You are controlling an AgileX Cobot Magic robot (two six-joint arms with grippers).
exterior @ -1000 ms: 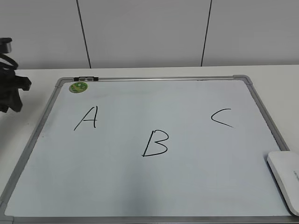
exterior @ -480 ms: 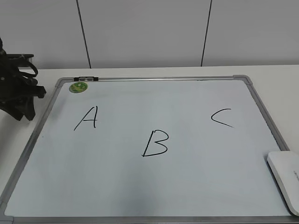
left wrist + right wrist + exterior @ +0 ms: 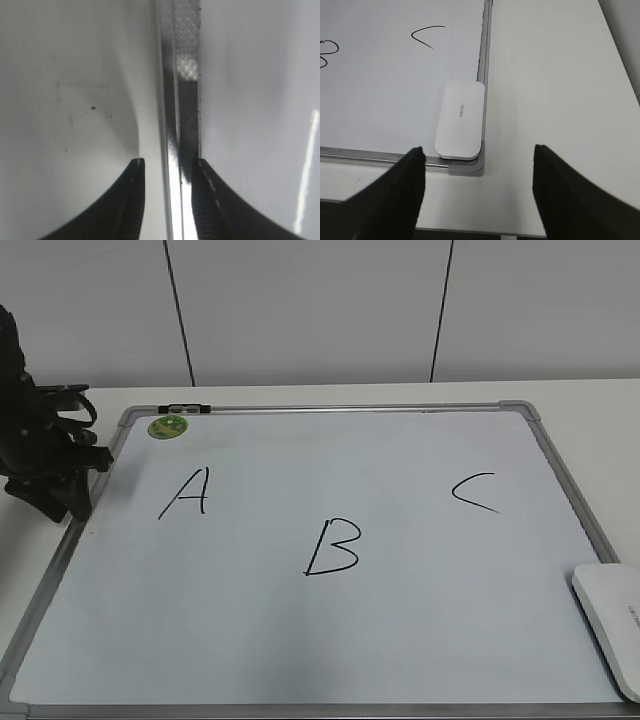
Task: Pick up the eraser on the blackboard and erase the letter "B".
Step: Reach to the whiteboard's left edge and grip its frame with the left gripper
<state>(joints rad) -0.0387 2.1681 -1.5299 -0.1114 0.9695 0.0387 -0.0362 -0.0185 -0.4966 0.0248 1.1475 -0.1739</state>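
Note:
The white eraser is the next thing for my right gripper. It should go there and close across its long sides at the middle (image 3: 616, 628) (image 3: 461, 117), level with the small print.
The whiteboard (image 3: 330, 660) is a white board in a silver frame lying flat on the table. The black letter "B" (image 3: 333, 548) is at its middle; part of it shows at the left edge of the right wrist view (image 3: 327, 52). The white eraser (image 3: 612, 625) lies in the board's near right corner and also shows in the right wrist view (image 3: 461, 120). My right gripper (image 3: 479, 148) is wide open and empty, hovering just in front of that corner. My left gripper (image 3: 70, 502) is at the board's left edge, its fingers (image 3: 169, 162) narrowly apart astride the frame (image 3: 185, 100).
A black "A" (image 3: 187, 492) is on the board's left and a black "C" (image 3: 475, 492) on its right. A round green magnet (image 3: 168, 426) sits at the far left corner. White table (image 3: 555, 90) lies right of the board, with a grey wall behind.
My left arm has moved in from the left and come down over the board's left frame. The eraser and letters have not moved.

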